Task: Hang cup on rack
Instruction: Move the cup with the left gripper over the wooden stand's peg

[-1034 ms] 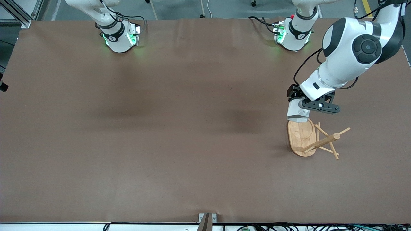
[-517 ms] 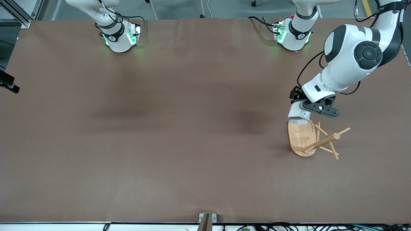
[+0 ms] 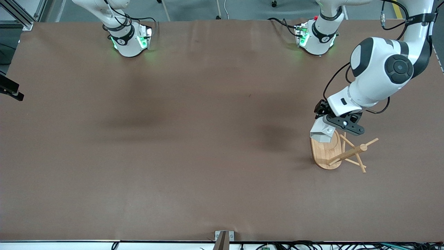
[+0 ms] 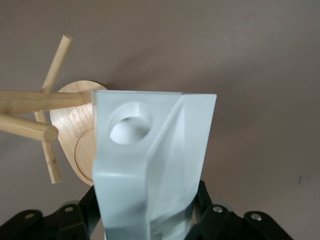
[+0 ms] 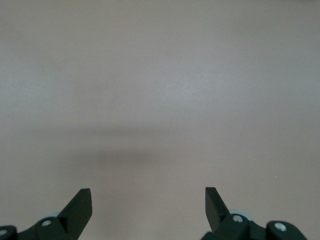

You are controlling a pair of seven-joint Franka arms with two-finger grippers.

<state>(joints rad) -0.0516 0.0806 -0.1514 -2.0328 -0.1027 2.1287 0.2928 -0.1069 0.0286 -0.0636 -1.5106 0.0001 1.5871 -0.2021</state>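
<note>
I should let go of the white faceted cup with my left gripper on the rack's peg [image 3: 339, 144] [image 4: 37, 130] that reaches over the oval base.
My left gripper [image 3: 327, 123] is shut on the white faceted cup [image 3: 322, 132] and holds it in the air over the end of the rack's oval base farther from the front camera. In the left wrist view the cup [image 4: 155, 155] fills the middle, its handle hole facing the pegs. The bamboo rack [image 3: 334, 150] stands at the left arm's end of the table, its post and pegs [image 4: 30, 115] beside the cup. My right gripper [image 5: 148, 202] is open and empty above bare table; its black tip shows at the left edge of the front view.
The brown table [image 3: 194, 139] stretches wide toward the right arm's end. A small metal bracket [image 3: 224, 236] sits at the table edge nearest the front camera.
My left gripper has carried the cup a little lower in the front view, closer over the rack's base. The rack has not moved.
</note>
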